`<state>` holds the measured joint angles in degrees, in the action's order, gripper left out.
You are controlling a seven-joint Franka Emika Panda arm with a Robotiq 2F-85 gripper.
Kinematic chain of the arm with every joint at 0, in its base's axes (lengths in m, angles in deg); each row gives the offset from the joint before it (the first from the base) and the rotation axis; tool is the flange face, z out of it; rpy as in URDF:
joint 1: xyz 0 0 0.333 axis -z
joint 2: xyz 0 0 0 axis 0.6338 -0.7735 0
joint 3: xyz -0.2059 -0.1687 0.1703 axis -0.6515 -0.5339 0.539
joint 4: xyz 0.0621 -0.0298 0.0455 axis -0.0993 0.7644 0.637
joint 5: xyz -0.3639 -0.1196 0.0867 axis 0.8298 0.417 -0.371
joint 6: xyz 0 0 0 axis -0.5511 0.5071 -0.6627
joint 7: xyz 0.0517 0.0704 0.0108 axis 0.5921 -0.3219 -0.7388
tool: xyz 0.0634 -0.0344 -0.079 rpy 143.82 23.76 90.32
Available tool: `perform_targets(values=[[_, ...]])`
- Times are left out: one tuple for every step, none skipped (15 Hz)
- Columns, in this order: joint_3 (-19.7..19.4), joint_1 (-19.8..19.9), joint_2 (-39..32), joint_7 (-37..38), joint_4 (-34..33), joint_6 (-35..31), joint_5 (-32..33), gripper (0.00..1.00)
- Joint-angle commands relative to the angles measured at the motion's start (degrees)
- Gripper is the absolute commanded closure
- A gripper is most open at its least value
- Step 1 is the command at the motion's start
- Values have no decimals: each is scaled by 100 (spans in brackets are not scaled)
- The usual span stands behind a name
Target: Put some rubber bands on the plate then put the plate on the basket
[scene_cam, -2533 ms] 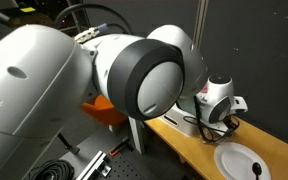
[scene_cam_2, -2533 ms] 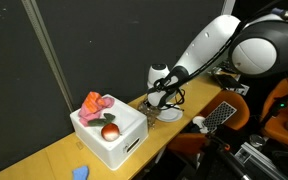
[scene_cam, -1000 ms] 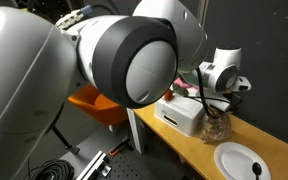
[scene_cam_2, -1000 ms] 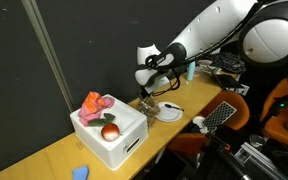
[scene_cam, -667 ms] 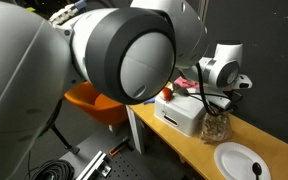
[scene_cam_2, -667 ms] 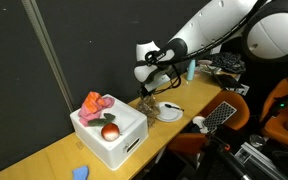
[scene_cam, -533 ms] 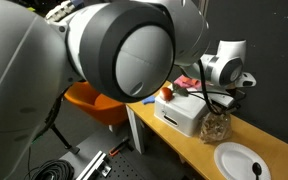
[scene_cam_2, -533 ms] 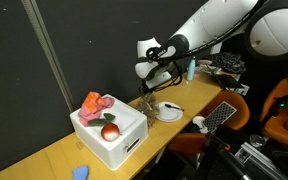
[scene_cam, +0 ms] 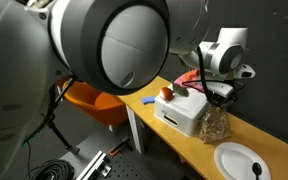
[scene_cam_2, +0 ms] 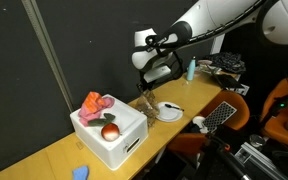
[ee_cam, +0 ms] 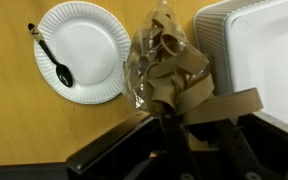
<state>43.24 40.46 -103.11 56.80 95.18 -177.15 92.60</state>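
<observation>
Next, my gripper releases the rubber bands on the black spoon lying on the white plate (scene_cam: 255, 167) (ee_cam: 64, 67).
My gripper (ee_cam: 189, 128) is shut on the rubber bands (ee_cam: 170, 68), a clump of wide tan loops hanging from its fingers. In both exterior views the gripper (scene_cam: 221, 97) (scene_cam_2: 150, 88) is raised above the wooden table, and the rubber bands (scene_cam: 216, 123) (scene_cam_2: 145, 101) dangle down between the basket and the plate. The white plate (ee_cam: 84, 48) (scene_cam: 238, 160) (scene_cam_2: 171, 110) lies flat with a black spoon (ee_cam: 52, 60) on it. The white basket (scene_cam: 182, 116) (scene_cam_2: 112, 140) (ee_cam: 256, 50) stands close beside the bands. I cannot tell whether the lowest loops touch the table.
A red toy radish (scene_cam_2: 109, 131) and a pink and orange thing (scene_cam_2: 94, 103) lie on the basket. A blue object (scene_cam_2: 80, 173) lies near the table's end. An orange chair (scene_cam: 96, 104) stands beside the table, and a keyboard (scene_cam_2: 220, 115) lies past the plate.
The gripper has risen from low over the table, drawing the rubber bands up with it. Plate and basket have not moved.
</observation>
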Motion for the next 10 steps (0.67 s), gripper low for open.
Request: perform_targets(values=[[140,113,207,-87,91,324,-226,97],[133,117,227,-82,104,394,-248,97],[143,136,258,-98,98,495,-282,97],[190,183,319,-182,114,564,-343,97],[193,196,355,-197,102,659,-363,97],[164,196,384,-192,88,726,-357,97],[148,206,438,-190,84,804,-357,97],[177,249,501,-233,80,901,-404,97],[172,252,552,-221,78,965,-409,97],[146,254,593,-205,59,1050,-390,97]])
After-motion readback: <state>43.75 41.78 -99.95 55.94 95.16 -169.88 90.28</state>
